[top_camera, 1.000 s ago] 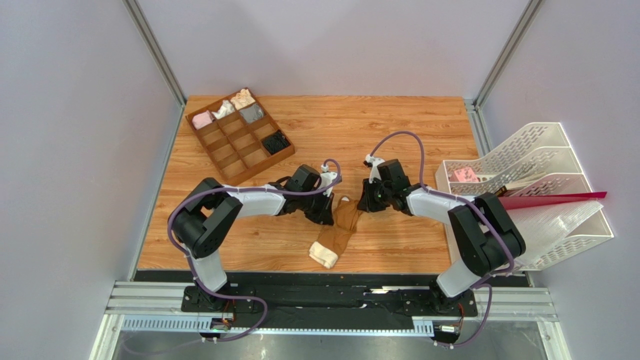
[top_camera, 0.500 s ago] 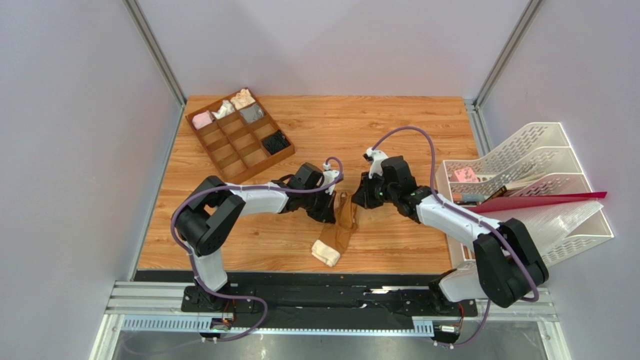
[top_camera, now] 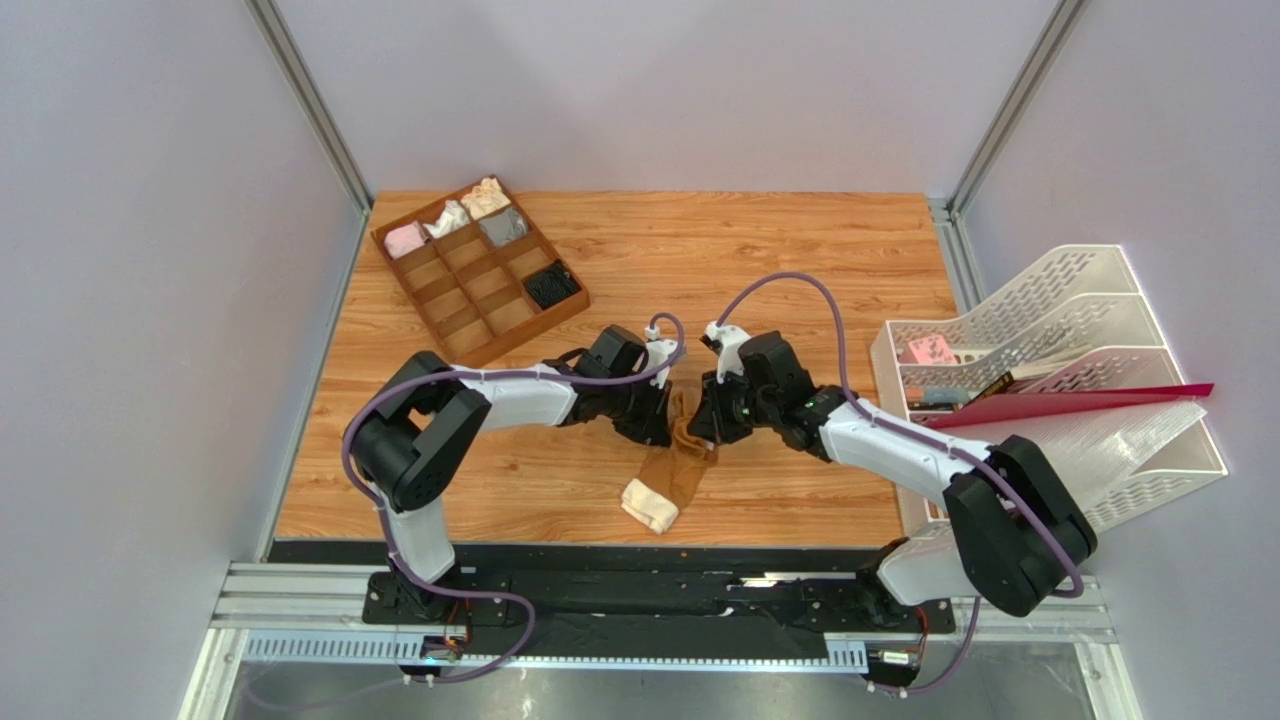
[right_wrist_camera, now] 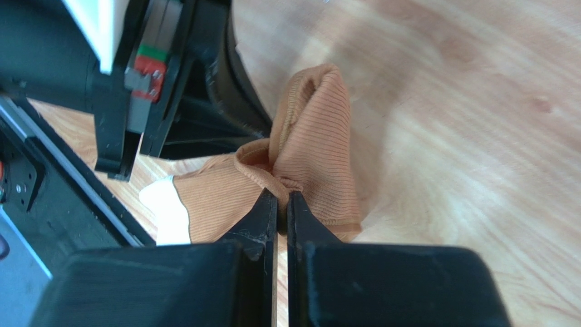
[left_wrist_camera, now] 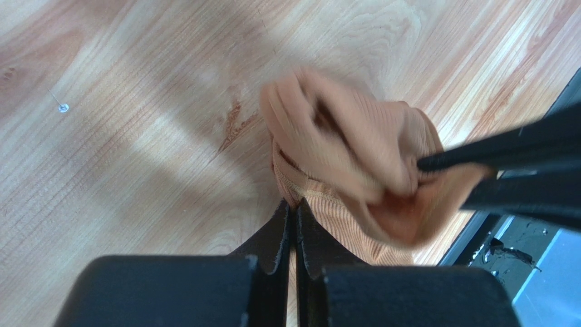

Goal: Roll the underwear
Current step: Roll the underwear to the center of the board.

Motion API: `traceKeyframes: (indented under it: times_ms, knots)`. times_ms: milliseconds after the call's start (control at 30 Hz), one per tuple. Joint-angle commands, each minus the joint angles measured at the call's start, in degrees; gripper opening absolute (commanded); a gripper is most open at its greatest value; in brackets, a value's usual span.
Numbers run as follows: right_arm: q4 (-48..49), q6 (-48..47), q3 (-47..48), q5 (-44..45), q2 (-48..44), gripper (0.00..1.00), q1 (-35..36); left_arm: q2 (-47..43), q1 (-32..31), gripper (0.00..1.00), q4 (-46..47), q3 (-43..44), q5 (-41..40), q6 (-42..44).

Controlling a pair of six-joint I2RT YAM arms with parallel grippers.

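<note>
The fingers of my left gripper pinch only the underwear's side hem, so next I open them, back away and take the near edge of the underwear's raised fold (left_wrist_camera: 406, 233).
The underwear (top_camera: 670, 470) is a brown ribbed garment with a cream-white band (top_camera: 649, 510) at its near end, lying bunched on the table between the arms. My left gripper (top_camera: 667, 428) is shut on its left edge; in the left wrist view the tips (left_wrist_camera: 291, 206) pinch the hem of the underwear (left_wrist_camera: 354, 170). My right gripper (top_camera: 703, 431) is shut on the far part; in the right wrist view the tips (right_wrist_camera: 282, 196) pinch a fold of the underwear (right_wrist_camera: 310, 157), whose white band (right_wrist_camera: 167, 204) shows at the left. The two grippers are close together.
A brown divided tray (top_camera: 478, 272) with small fabric bundles stands at the far left. A white mesh file rack (top_camera: 1052, 360) with a red folder (top_camera: 1097, 402) stands at the right edge. A black rail (top_camera: 661, 578) runs along the near edge.
My right gripper has moved left toward the left gripper, carrying the far part of the underwear over itself. The garment is more bunched and shorter. The left gripper has barely moved.
</note>
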Motion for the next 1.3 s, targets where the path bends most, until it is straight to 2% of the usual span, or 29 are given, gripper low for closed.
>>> traceKeyframes:
  times_ms: [0,333,700,933,1000,1167,1267]
  knots:
    - [-1.8,-0.7,0.0,-0.2,-0.6,0.00,2.6,4.5,1.1,0.00,-8.2,-2.5,-8.8,1.4]
    - [-6.7,-1.5,0.5,3.4,0.9,0.00,6.2,4.1,2.1,0.00,-7.8,-3.3,-8.4,0.6]
    - [-6.0,0.4,0.4,7.6,4.0,0.00,9.0,1.4,3.5,0.00,-5.2,-5.6,-5.3,-0.6]
    - [-4.8,1.1,-0.5,9.5,5.8,0.00,9.5,-5.1,5.8,0.04,-5.7,-8.0,-4.7,-2.4]
    - [-4.5,1.3,-0.8,9.9,6.1,0.00,9.6,-8.6,6.2,0.11,-6.4,-9.1,-5.1,-3.7]
    - [-3.5,1.2,-1.0,10.0,6.4,0.00,9.6,-16.5,6.2,0.41,-6.8,-11.9,-5.0,-7.3]
    - [-3.2,1.1,-0.5,9.9,6.4,0.00,9.8,-20.2,6.3,0.51,-7.5,-13.8,-6.0,-9.1]
